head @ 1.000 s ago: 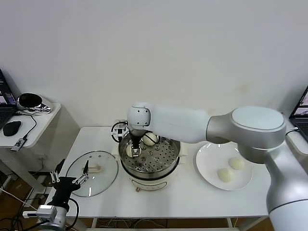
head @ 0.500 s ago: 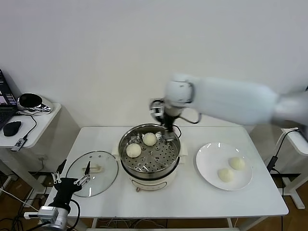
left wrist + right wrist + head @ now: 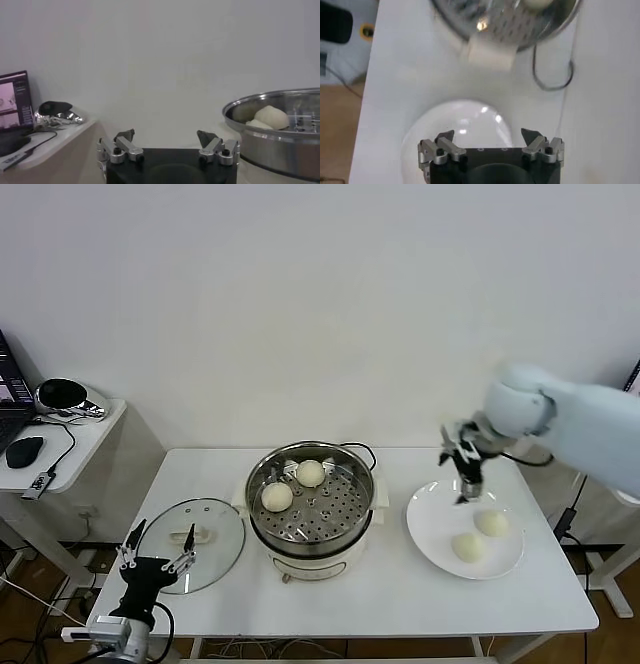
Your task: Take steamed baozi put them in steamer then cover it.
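I should next close my right gripper on the sides of the white plate's front baozi (image 3: 467,547), nearer the table's front edge.
The steel steamer (image 3: 312,506) stands mid-table on its cream base. Two baozi lie on its perforated tray, one at the back (image 3: 311,473) and one at the left (image 3: 277,497). Two more baozi (image 3: 491,523) (image 3: 467,546) lie on the white plate (image 3: 430,524) at the right. My right gripper (image 3: 466,480) is open and empty, hanging over the plate's far-left part, just left of the nearer-back bun. The glass cover (image 3: 192,543) lies flat on the table left of the steamer. My left gripper (image 3: 155,565) is open and empty, parked well above table height at the front left; its view shows the steamer rim (image 3: 260,107).
A black cord loops behind the steamer (image 3: 551,75). A side table (image 3: 60,434) with a mouse and a shiny object stands at the far left. The table's front edge runs just below the steamer base and plate.
My right gripper has swung from over the steamer, where it left a bun at the tray's left, rightward to over the plate. The left arm has barely moved.
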Available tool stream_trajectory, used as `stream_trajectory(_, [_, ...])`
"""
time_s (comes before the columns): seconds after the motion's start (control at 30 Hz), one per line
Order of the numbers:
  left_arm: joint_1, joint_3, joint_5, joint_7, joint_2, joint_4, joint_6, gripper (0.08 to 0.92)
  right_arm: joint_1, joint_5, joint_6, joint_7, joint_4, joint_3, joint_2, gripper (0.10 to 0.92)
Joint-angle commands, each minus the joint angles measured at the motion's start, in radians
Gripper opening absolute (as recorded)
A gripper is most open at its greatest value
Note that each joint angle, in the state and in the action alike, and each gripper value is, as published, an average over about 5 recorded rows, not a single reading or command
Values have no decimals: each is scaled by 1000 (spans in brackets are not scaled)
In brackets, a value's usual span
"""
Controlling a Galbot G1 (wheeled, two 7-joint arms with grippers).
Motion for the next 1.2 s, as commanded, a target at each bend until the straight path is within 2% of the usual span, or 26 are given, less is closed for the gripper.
stream_trajectory(0.03, [5, 3, 14, -1, -3, -6, 1, 823, -351, -174, 85, 25, -19, 227, -145, 823])
stream_trajectory(0.33, [15, -7, 15, -2, -9, -3, 1, 823, -542, -229, 88, 54, -85, 349, -101, 823])
stream_trajectory(0.8, [17, -18, 12, -1, -7, 5, -2, 823, -644, -246, 94, 132, -223, 434, 19, 823])
stream_trajectory(1.2, [10, -16, 14, -1, -12, 18, -3, 823, -661, -264, 80, 154, -271, 447, 75, 811])
